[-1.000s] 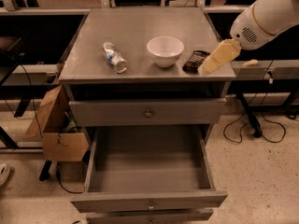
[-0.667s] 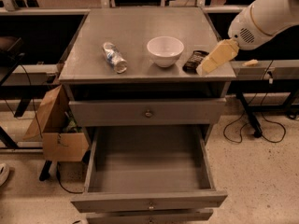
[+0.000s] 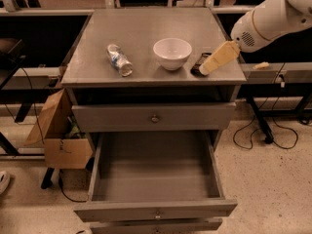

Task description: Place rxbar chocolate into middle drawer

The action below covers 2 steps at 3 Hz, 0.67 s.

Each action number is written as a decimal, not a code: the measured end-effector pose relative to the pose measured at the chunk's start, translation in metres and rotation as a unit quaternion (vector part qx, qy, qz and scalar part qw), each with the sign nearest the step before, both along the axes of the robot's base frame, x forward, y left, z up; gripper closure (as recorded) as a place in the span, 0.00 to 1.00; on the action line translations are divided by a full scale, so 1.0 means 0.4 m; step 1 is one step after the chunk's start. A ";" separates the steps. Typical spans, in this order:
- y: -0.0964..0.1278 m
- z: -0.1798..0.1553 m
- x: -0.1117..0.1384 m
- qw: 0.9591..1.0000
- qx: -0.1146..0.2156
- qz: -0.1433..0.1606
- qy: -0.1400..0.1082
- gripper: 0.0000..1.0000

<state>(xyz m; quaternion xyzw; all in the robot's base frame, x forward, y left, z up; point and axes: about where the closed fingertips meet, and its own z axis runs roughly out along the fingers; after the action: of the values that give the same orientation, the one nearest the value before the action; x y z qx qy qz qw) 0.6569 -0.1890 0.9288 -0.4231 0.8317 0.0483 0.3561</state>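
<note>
The middle of the rxbar chocolate (image 3: 202,64) beside the white bowl is the next place for my gripper, which should move there and close on it.
The rxbar chocolate (image 3: 199,63), a dark flat bar, lies on the cabinet top right of the white bowl (image 3: 172,53). My gripper (image 3: 210,66) comes in from the right on a white arm, its pale fingers reaching down over the bar's right side. The middle drawer (image 3: 154,177) is pulled out wide below, its grey tray holding nothing. The first drawer (image 3: 154,117) above it is closed.
A silver drink can (image 3: 119,60) lies on its side at the left of the cabinet top (image 3: 146,30). A cardboard box (image 3: 57,133) sits on the floor left of the cabinet. Cables and a desk leg (image 3: 261,121) are at the right. The lowest drawer front (image 3: 156,226) shows below.
The gripper has barely moved; it stays over the bar at the right of the top. Nothing else has shifted.
</note>
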 end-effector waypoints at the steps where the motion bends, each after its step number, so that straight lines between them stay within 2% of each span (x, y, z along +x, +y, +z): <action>1: -0.004 -0.012 0.011 1.000 0.006 -0.003 -0.012 0.00; 2: -0.016 -0.038 0.055 0.999 0.025 -0.004 -0.034 0.00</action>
<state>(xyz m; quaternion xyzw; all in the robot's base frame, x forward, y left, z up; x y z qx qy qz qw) 0.6789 -0.1954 0.9134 -0.4124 0.8193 0.0530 0.3947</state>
